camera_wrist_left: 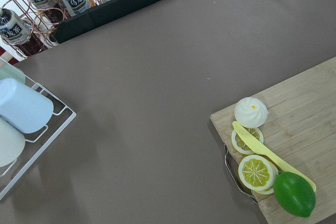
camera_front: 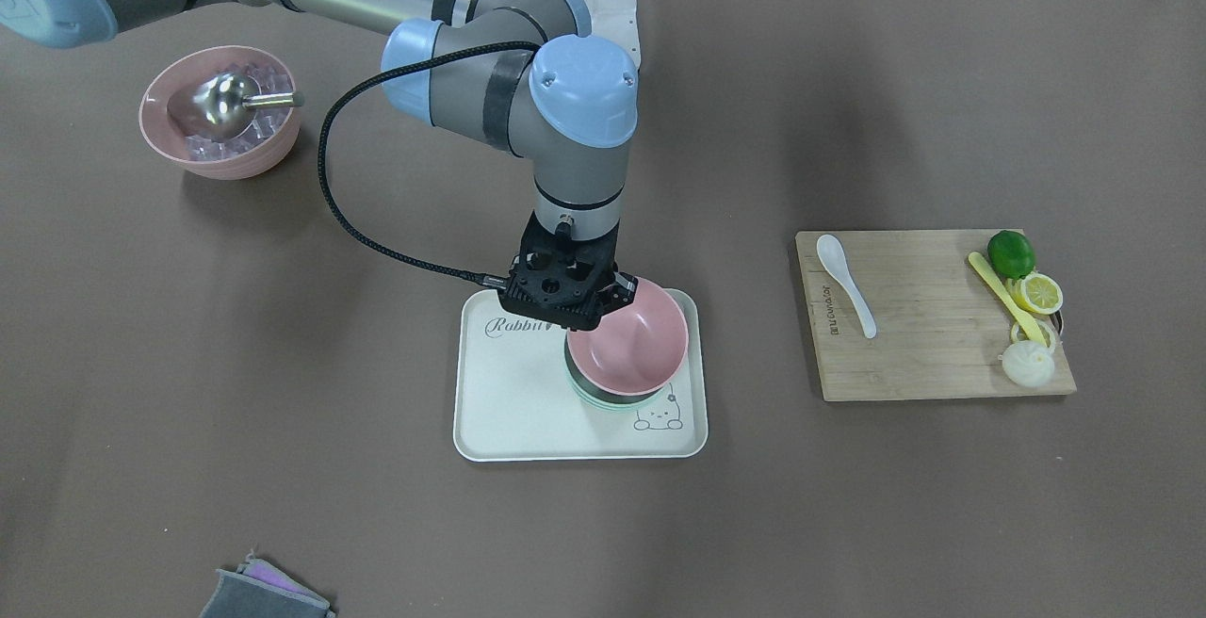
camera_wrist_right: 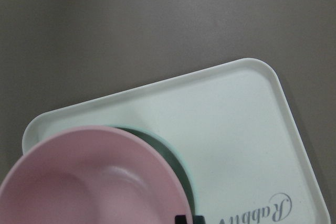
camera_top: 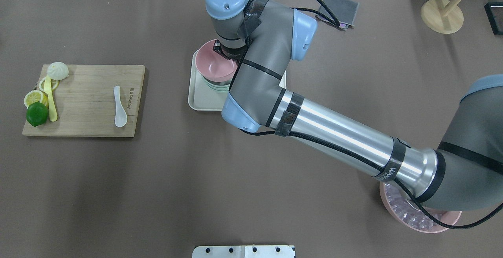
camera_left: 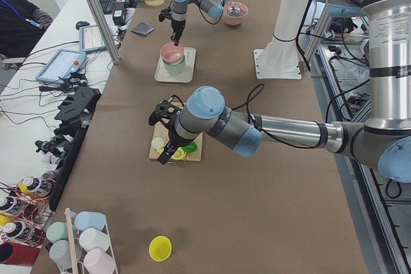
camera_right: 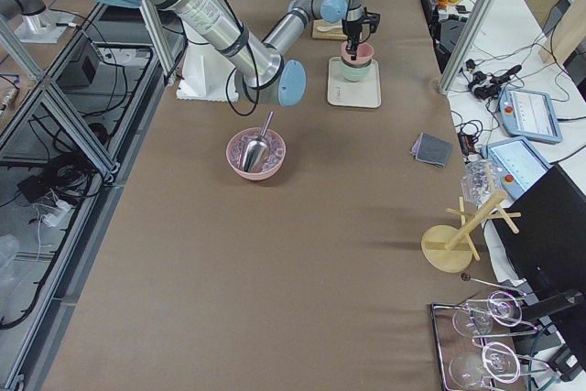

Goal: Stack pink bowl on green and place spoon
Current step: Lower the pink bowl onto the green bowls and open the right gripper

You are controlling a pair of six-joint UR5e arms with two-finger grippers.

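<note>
The robot's right gripper will release the pink bowl nested inside the green bowl (camera_front: 627, 348) (camera_wrist_right: 107, 205), next to the bear drawing on the tray. The pink bowl is now still held slightly tilted above the green bowl.
The pink bowl (camera_front: 631, 340) is held just above the green bowl (camera_front: 603, 398) on the pale tray (camera_front: 513, 411) at mid-table. My right gripper (camera_front: 617, 296) stands at the pink bowl's left rim in the front view and is shut on it. The right wrist view shows the pink bowl (camera_wrist_right: 89, 182) over the green bowl (camera_wrist_right: 173, 153) on the tray (camera_wrist_right: 231, 119). The white spoon (camera_front: 845, 284) lies on the wooden cutting board (camera_front: 923, 335). My left gripper (camera_left: 168, 153) hovers over the bare table beyond the board; I cannot tell whether it is open or shut.
A lime (camera_front: 1011, 253), lemon slices (camera_front: 1040, 293), a yellow knife (camera_front: 999, 290) and a bun (camera_front: 1027, 364) lie at the board's end. A second pink bowl (camera_front: 221, 109) holds ice and a metal scoop. A grey cloth (camera_front: 264, 594) lies at the table edge.
</note>
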